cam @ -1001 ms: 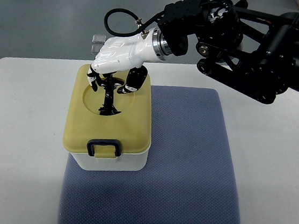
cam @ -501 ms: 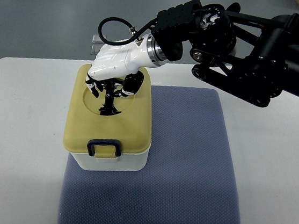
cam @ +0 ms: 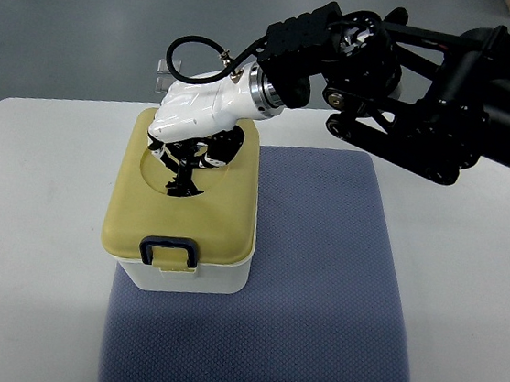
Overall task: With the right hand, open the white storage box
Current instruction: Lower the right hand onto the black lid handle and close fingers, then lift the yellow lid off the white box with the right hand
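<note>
My right gripper is going to let go of the yellow lid on the blue mat's far end (cam: pixel 356 191), next to the white storage box.
A white storage box (cam: pixel 186 273) with a yellow lid (cam: pixel 219 219) stands on the left part of a blue mat. A dark latch (cam: pixel 170 252) sits at the lid's front edge. My right hand (cam: pixel 188 151), white with black fingertips, hangs over the lid's rear half, its arm coming in from the right. Its fingers are curled around the black handle (cam: pixel 183 181) in the lid's round recess. The lid looks lifted slightly and shifted toward the front-left. The left arm does not show.
The blue mat (cam: pixel 318 281) lies on a white table (cam: pixel 30 221) and extends to the right of the box. A small clear object (cam: pixel 162 74) is behind the box near the table's far edge.
My right hand has lowered and closed on the lid handle, and the wrist moved left. The lid has shifted a little toward the front-left and its front edge sits higher.
</note>
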